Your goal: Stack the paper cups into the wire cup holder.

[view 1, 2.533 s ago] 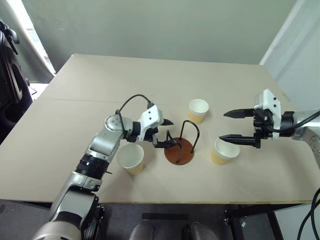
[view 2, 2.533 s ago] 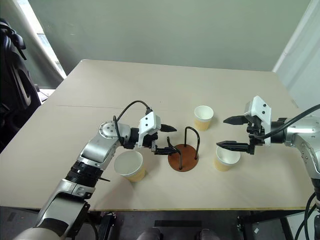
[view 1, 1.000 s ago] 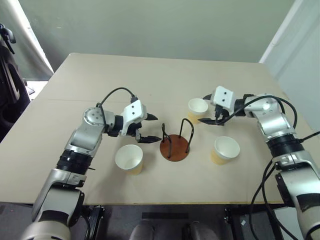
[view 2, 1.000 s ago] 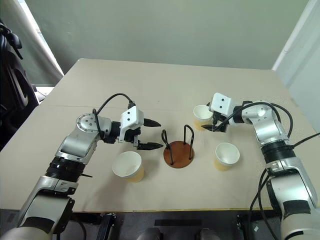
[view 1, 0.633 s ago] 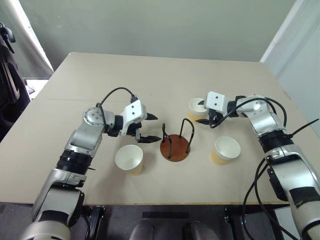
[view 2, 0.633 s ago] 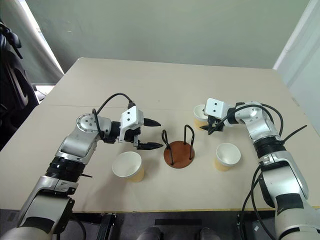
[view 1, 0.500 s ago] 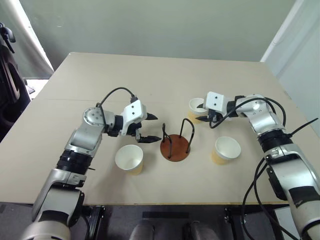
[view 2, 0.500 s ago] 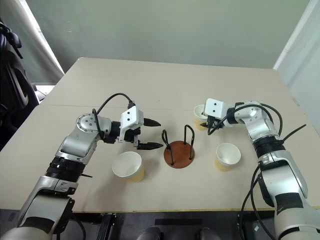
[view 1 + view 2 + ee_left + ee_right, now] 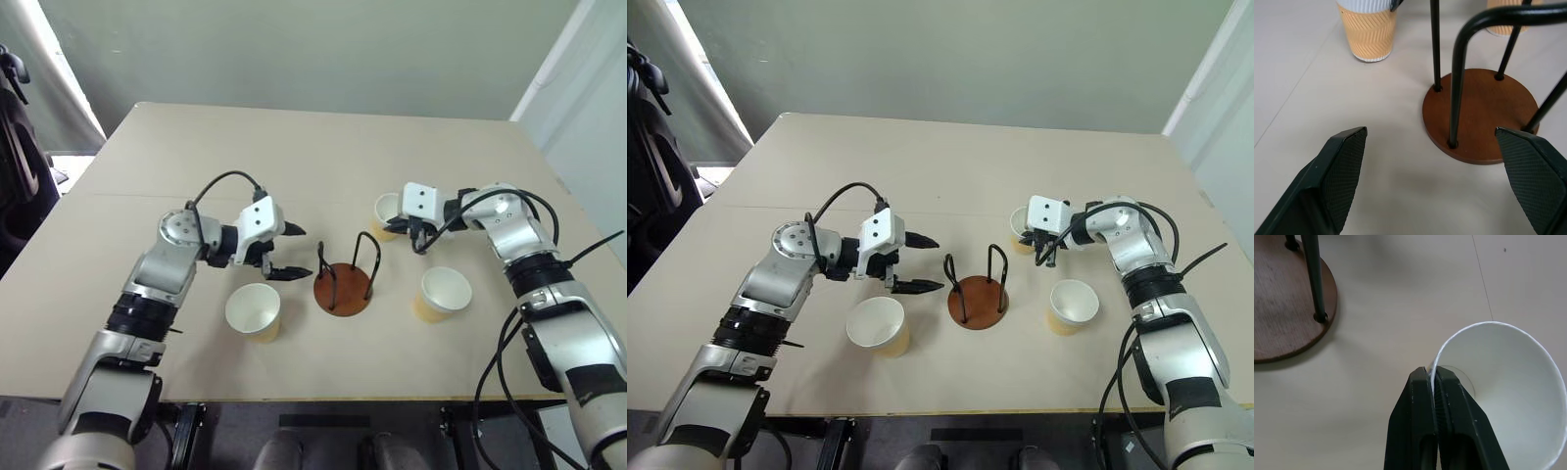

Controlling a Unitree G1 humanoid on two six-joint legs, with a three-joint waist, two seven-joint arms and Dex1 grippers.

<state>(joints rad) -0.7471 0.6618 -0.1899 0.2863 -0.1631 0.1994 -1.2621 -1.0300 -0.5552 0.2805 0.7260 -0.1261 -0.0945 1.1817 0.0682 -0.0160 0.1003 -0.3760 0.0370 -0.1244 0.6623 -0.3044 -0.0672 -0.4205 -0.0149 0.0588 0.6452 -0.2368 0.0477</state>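
Note:
The robot's right gripper will release the far paper cup on the reddish-brown disc (image 9: 344, 288) (image 9: 1264, 293) between the black wire loops.
The wire cup holder (image 9: 343, 287), a reddish-brown disc with black wire loops, stands mid-table with nothing in it. Three paper cups stand upright around it: one at the near left (image 9: 253, 311), one at the near right (image 9: 443, 294) and one behind the holder (image 9: 386, 214). My right gripper (image 9: 1431, 377) is shut on the near rim of that far cup (image 9: 1503, 387), one finger inside and one outside. Just left of the holder hovers my left gripper (image 9: 291, 253), open and empty. Its wrist view looks past both fingers at the holder base (image 9: 1484, 115).
The tan table (image 9: 294, 157) ends at a front edge close below the near cups. A black chair (image 9: 15, 147) stands off the table's left side, and a grey wall lies behind.
My right gripper moved a little left onto the far cup and shut on its rim. The left gripper stayed open beside the holder.

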